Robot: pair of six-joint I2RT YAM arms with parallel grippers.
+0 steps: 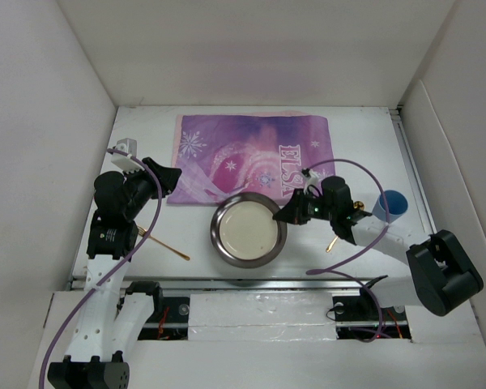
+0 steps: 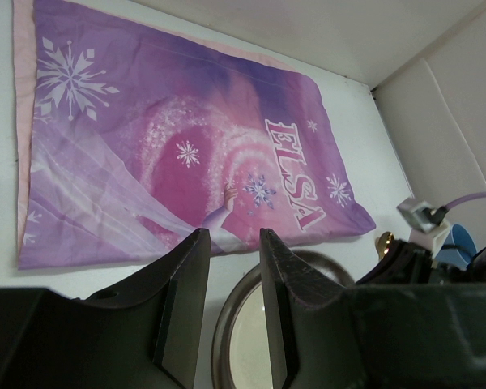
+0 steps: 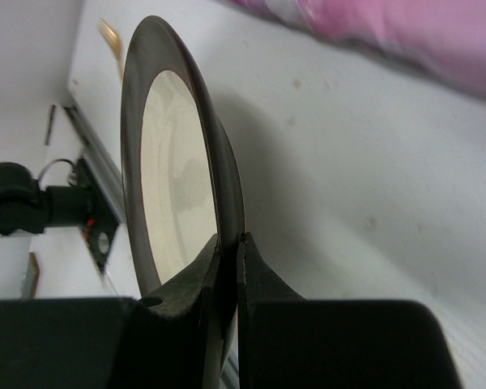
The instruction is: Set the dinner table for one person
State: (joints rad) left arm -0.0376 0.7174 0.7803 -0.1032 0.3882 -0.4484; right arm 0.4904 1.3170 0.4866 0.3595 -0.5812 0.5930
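Observation:
My right gripper needs to set down and release the plate on the middle of the purple placemat (image 1: 247, 160), beside the ELSA letters.
A round plate (image 1: 245, 229) with a dark rim and a cream centre is held up above the white dinner table (image 1: 364, 138), just in front of the purple ELSA placemat (image 1: 251, 158). My right gripper (image 1: 282, 217) is shut on the plate's right rim; in the right wrist view its fingertips (image 3: 231, 241) pinch the rim of the plate (image 3: 170, 178). My left gripper (image 1: 174, 174) hovers open by the placemat's near left corner. Nothing lies between its fingers (image 2: 231, 243), and the placemat (image 2: 186, 146) and plate (image 2: 243, 340) show beyond them.
A gold utensil (image 1: 164, 243) lies on the table to the left of the plate. Another gold utensil (image 1: 334, 243) lies under the right arm. A blue cup (image 1: 391, 203) stands at the right. White walls enclose the table on three sides.

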